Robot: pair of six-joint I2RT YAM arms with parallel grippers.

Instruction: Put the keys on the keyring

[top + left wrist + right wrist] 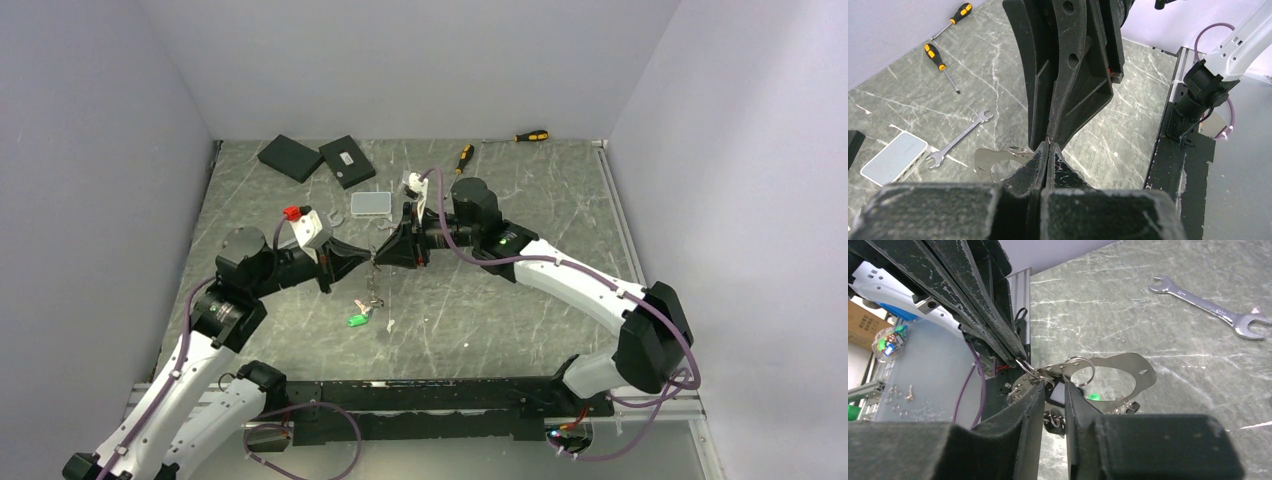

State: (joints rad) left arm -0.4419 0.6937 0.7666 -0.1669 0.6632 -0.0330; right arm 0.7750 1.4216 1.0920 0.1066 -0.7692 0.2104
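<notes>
The small ring slants across my right fingers, so they should back off, turn and take the ring [1027,366] from my left gripper.
The keyring [1128,365], a silvery metal loop with small holes, hangs in the air between both grippers over the table's middle. My left gripper [368,258] [1048,146] is shut, pinching a small ring at the keyring's edge [985,162]. My right gripper [382,250] [1053,387] faces it tip to tip, jaws a little apart with nothing pinched, beside a split ring [1080,371] on the loop. Dark-headed keys [375,295] [1054,420] dangle below the keyring. A green key [357,319] [1093,396] tag with small silvery keys lies on the table underneath.
A spanner [960,140] [1208,307] and a flat pale grey box [371,204] [893,157] lie behind the grippers. Two yellow-and-black screwdrivers [531,135] [464,157] rest near the back wall. Two black boxes [290,157] [347,160] sit at the back left.
</notes>
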